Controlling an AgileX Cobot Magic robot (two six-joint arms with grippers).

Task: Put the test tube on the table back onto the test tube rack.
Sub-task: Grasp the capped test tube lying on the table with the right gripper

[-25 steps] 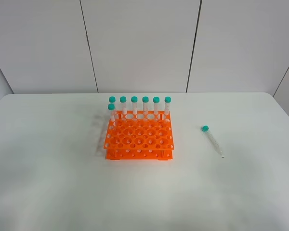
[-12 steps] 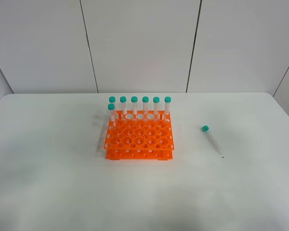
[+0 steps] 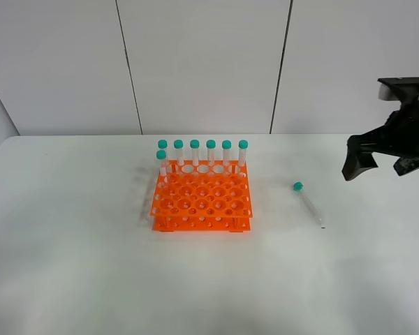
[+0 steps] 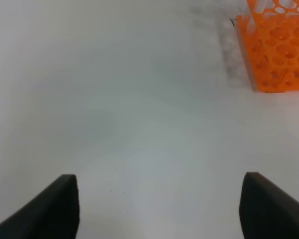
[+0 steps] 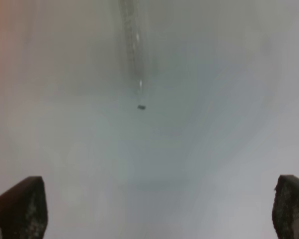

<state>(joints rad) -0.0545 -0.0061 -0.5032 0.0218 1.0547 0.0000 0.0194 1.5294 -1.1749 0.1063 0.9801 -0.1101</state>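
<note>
Next, my right gripper closes on the clear body's lower half [image 3: 313, 211] [image 5: 132, 45] on the test tube that is lying down, a little past its middle and away from the teal cap.
The test tube [image 3: 308, 203] lies flat on the white table [image 3: 70, 265], right of the rack, with its teal cap toward the back and its tip toward the front. In the right wrist view it shows blurred [image 5: 131, 40]. The orange test tube rack [image 3: 201, 200] stands mid-table, and its corner shows in the left wrist view [image 4: 279, 47]. My right gripper [image 3: 380, 166] is open and empty, above and to the right of the lying tube; it also shows in its wrist view [image 5: 157, 211]. My left gripper [image 4: 159, 209] is open and empty over bare table, left of the rack; the exterior view does not show it.
Several identical teal-capped tubes [image 3: 202, 153] stand upright along the rack's back row, with one more at the left end of the second row. A grey panelled wall [image 3: 202, 63] rises behind the table's far edge.
The right arm has come into the exterior view from the right edge and now hangs above the table's right side. The tube and the rack have not moved.
</note>
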